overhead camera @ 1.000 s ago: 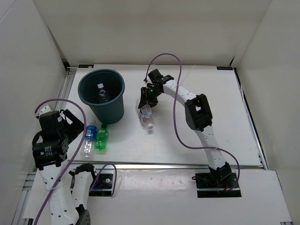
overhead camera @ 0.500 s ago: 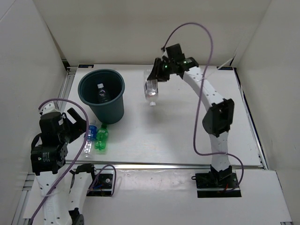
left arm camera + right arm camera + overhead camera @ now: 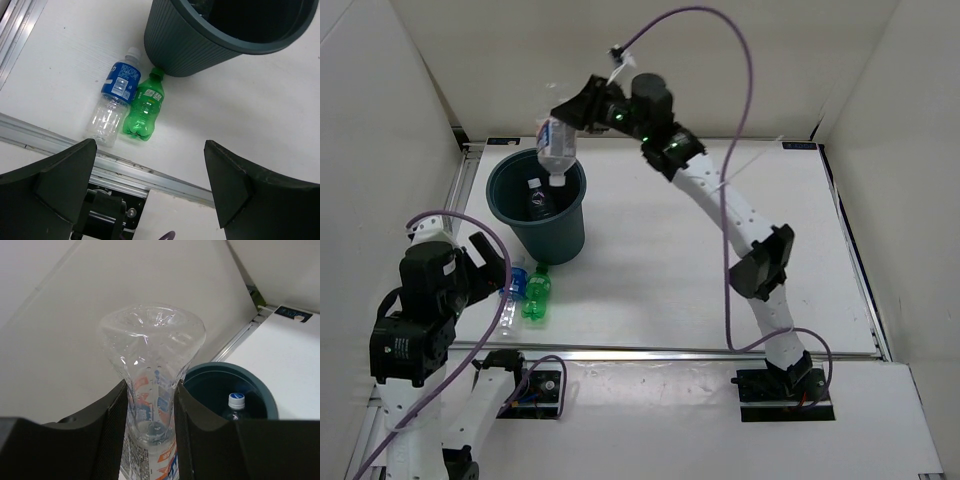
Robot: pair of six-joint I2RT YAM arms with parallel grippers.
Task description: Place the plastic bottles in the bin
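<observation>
The blue-label bottle has a clear body [image 3: 510, 306] [image 3: 109, 109] just below its label. My left gripper goes there next and closes on it.
My right gripper [image 3: 563, 122] is shut on a clear bottle [image 3: 553, 148] with a white cap, held cap down above the far rim of the teal-grey bin [image 3: 552, 228]. The right wrist view shows its squeezed body [image 3: 150, 390] between my fingers, and the bin [image 3: 260, 394] below. One white-capped bottle [image 3: 535, 196] stands inside the bin, also seen from the right wrist [image 3: 235, 406]. A blue-label bottle [image 3: 510, 297] and a green bottle [image 3: 536, 295] lie side by side on the table in front of the bin. My left gripper [image 3: 488, 262] is open above them, its jaws wide apart over the bottles [image 3: 116, 107] [image 3: 145, 107].
White walls close the table on the left, back and right. A metal rail [image 3: 125, 172] runs along the near edge, just below the two lying bottles. A purple cable loops high above the right arm [image 3: 720, 60].
My right gripper has lifted the clear bottle off the table's middle and carried it left, to above the bin. My left gripper has stayed open over the two lying bottles.
</observation>
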